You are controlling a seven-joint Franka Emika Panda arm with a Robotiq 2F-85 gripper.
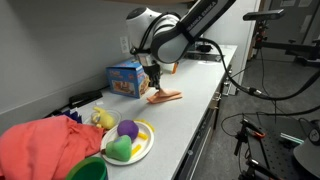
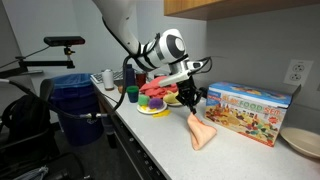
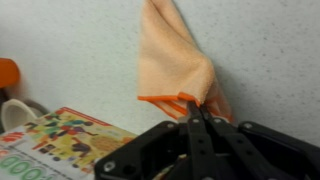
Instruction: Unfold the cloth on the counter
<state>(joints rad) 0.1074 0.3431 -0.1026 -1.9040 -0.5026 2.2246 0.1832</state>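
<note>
I will open my gripper to release the cloth on the counter (image 1: pixel 179 89), in the spot between the colourful cardboard box and the counter's front edge.
The cloth is pale orange with a bright orange hem. It shows in both exterior views (image 1: pixel 166 97) (image 2: pixel 200 131) and in the wrist view (image 3: pixel 172 60). My gripper (image 3: pixel 192 102) is shut on one corner of the cloth at its hem. In an exterior view the gripper (image 2: pixel 188 100) holds that corner lifted, and the cloth hangs down from it to the counter (image 2: pixel 165 140). In an exterior view the gripper (image 1: pixel 154 84) holds up the cloth's corner beside the box.
A colourful cardboard box (image 1: pixel 125 78) (image 2: pixel 252 108) (image 3: pixel 60 140) stands close behind the cloth. A plate (image 1: pixel 148 149) of toy fruit and a red cloth pile (image 1: pixel 45 145) lie further along the counter. A blue bin (image 2: pixel 75 100) stands by the counter's end.
</note>
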